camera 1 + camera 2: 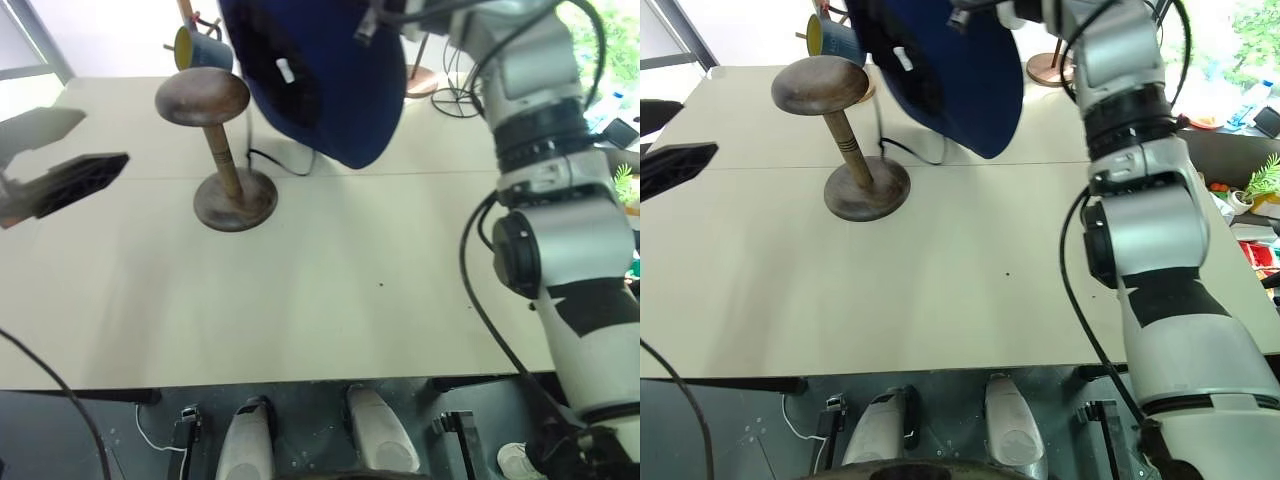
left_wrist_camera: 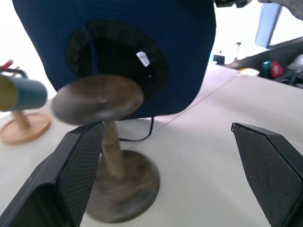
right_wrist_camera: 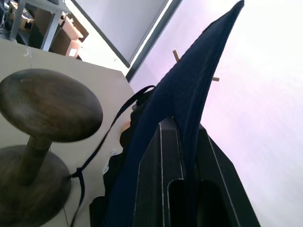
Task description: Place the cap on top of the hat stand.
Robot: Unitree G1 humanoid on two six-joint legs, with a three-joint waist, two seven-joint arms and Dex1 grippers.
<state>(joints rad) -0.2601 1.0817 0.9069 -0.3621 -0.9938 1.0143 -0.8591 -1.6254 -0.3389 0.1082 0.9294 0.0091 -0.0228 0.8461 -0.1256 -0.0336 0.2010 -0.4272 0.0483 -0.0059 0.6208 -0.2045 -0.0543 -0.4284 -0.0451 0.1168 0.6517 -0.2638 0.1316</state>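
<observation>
My right gripper needs to let go of the cap over the dark domed top of the hat stand (image 3: pixel 51 103).
The cap (image 1: pixel 330 80), navy blue with a wide floppy brim, hangs in the air above the far side of the table, its open underside facing the hat stand. My right gripper (image 3: pixel 187 156) is shut on the cap's brim, seen at the top of the head view (image 1: pixel 372 22). The hat stand (image 1: pixel 203 97) has a dark domed top, a thin post and a round base (image 1: pixel 235 200), and it stands just left of the cap. My left gripper (image 2: pixel 170 156) is open and empty, off to the left of the stand (image 1: pixel 85 150).
A teal and yellow cylinder on a small wooden stand (image 1: pixel 197 46) sits behind the hat stand. A copper round base (image 1: pixel 421 82) and a wire stand (image 1: pixel 456 102) are at the back right. The cap's dark strap (image 1: pixel 280 163) trails onto the table. The table's front edge (image 1: pixel 300 385) is near.
</observation>
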